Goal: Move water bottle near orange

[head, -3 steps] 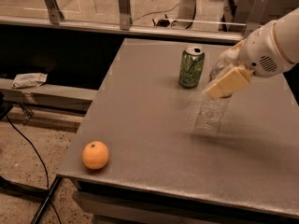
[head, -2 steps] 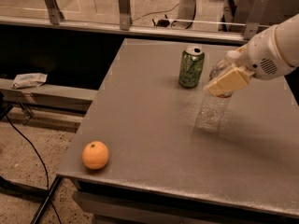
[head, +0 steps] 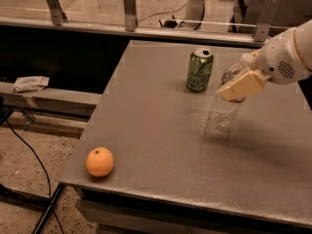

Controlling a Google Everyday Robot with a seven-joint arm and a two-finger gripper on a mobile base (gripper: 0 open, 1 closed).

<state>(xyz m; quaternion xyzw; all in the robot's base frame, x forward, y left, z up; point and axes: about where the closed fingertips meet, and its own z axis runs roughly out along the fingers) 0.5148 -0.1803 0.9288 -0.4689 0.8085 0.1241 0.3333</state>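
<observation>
My gripper is going to let go of the water bottle on the table (head: 135,146), beside the orange, towards the green soda can.
The water bottle (head: 222,118) stands on the grey table (head: 156,130) right of centre, leaning a little to the right, its base on the surface. My gripper (head: 235,84) comes in from the right and is shut on the bottle's upper part, covering its label; a beige finger (head: 242,86) lies across the front. The orange (head: 100,162) sits alone near the table's front left corner, far from the bottle.
A green soda can (head: 200,70) stands just left of and behind the bottle. The table's left edge and front edge run close to the orange. A glass railing (head: 146,4) runs behind the table. A cable (head: 29,150) lies on the floor at left.
The gripper has shifted very slightly down on the bottle. The bottle, can and orange stay where they were.
</observation>
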